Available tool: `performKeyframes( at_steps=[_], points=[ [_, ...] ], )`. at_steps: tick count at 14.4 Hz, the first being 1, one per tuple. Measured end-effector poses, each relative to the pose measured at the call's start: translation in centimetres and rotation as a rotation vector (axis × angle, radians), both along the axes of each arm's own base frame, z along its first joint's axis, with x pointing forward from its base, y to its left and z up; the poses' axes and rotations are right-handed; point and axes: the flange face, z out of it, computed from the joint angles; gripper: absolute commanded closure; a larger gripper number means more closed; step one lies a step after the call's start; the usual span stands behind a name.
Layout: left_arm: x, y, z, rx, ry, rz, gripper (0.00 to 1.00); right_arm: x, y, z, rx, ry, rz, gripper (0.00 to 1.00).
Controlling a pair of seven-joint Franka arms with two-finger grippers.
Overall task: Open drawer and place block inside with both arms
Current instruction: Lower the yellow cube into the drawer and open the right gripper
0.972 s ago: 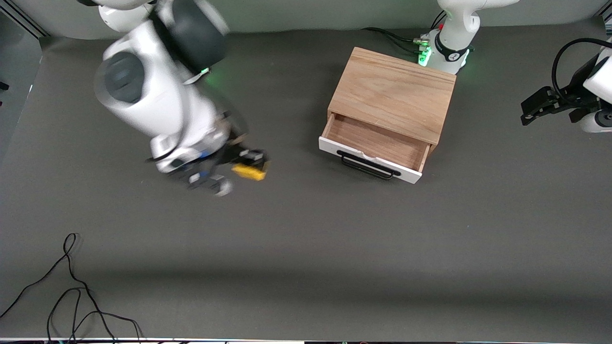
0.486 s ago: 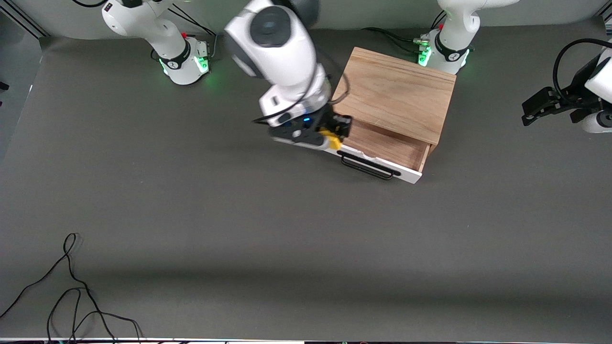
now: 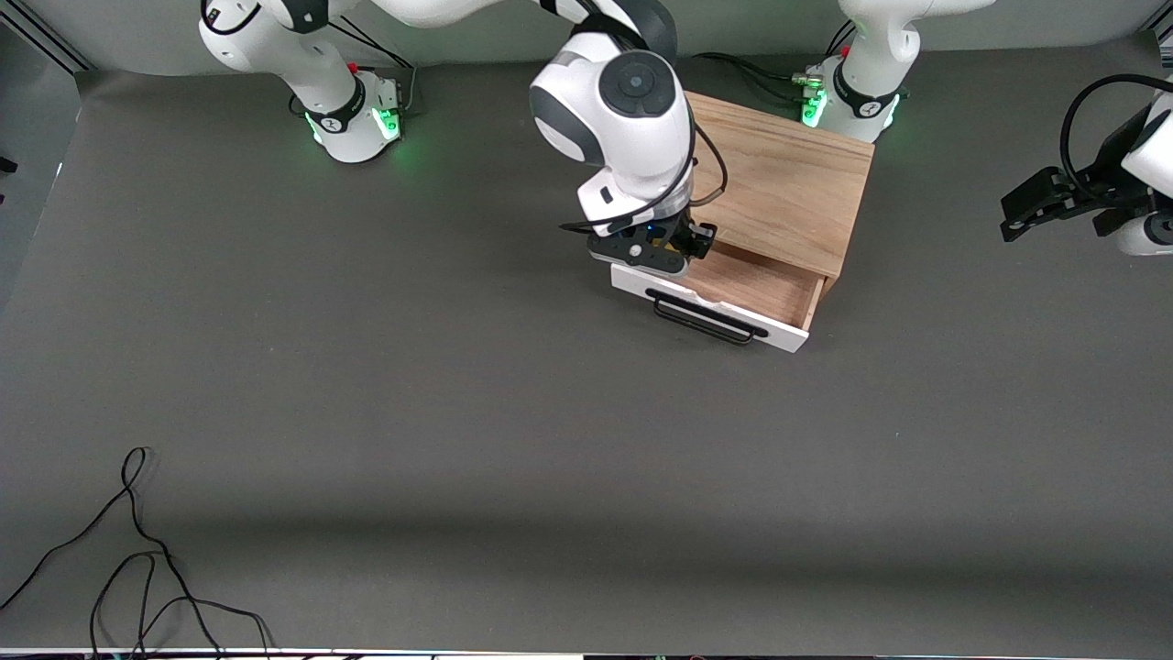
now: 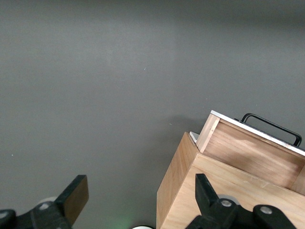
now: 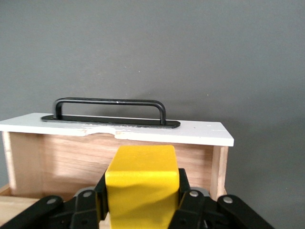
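Note:
The robot's right gripper needs to release the yellow block, now above the drawer's wooden floor, in the open drawer [image 3: 672, 264] [image 5: 165, 162], close behind one end of the black handle.
The light oak cabinet [image 3: 765, 179] stands near the left arm's base, and its drawer [image 3: 733, 280] is pulled open, showing the white front and black wire handle [image 3: 706, 319]. My right gripper [image 3: 674, 249] hangs over the drawer's end toward the right arm and is shut on the yellow block [image 5: 141, 183]. In the right wrist view the block sits above the drawer's wooden floor [image 5: 66, 162], just inside the white front [image 5: 200, 130]. In the front view the hand hides most of the block. My left gripper [image 3: 1013, 215] waits open and empty at the left arm's end of the table, with its fingers [image 4: 74, 198] wide apart.
A loose black cable [image 3: 137, 559] lies on the grey table near the front camera at the right arm's end. The left wrist view shows the cabinet's side [image 4: 174, 191] and the open drawer [image 4: 257, 152] below.
My right arm swung from the bare table at its own end to over the open drawer, carrying the yellow block. The left arm and the drawer stayed still.

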Motion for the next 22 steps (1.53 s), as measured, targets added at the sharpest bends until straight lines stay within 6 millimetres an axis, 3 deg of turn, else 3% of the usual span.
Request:
performKeyframes(
  at_steps=[8, 13, 14, 15, 16, 19, 22],
  points=[
    [0.0, 0.0, 0.0, 0.000, -0.001, 0.000, 0.00, -2.6, 2.4, -5.0, -0.058, 0.041, -0.024, 0.76],
    [0.0, 0.0, 0.0, 0.000, -0.003, 0.000, 0.00, -2.6, 2.7, -7.3, -0.075, 0.048, -0.039, 0.69],
    [0.1, 0.0, 0.0, 0.000, -0.004, 0.000, 0.00, -2.6, 2.7, -7.7, -0.079, 0.049, -0.040, 0.65],
    [0.1, 0.1, 0.0, 0.000, -0.004, 0.001, 0.00, -2.5, 2.7, -8.2, -0.080, 0.044, -0.040, 0.40],
    [0.1, 0.1, 0.0, 0.000, -0.004, 0.001, 0.00, -2.3, 2.7, -8.7, -0.085, 0.036, -0.039, 0.00],
    [0.1, 0.1, 0.0, 0.000, -0.005, 0.001, 0.00, -2.2, 2.7, -9.9, -0.114, 0.010, -0.030, 0.00],
    [0.1, 0.1, 0.0, 0.000, -0.005, 0.002, 0.00, -2.1, 2.8, -9.2, -0.108, -0.010, -0.027, 0.00]
  ],
)
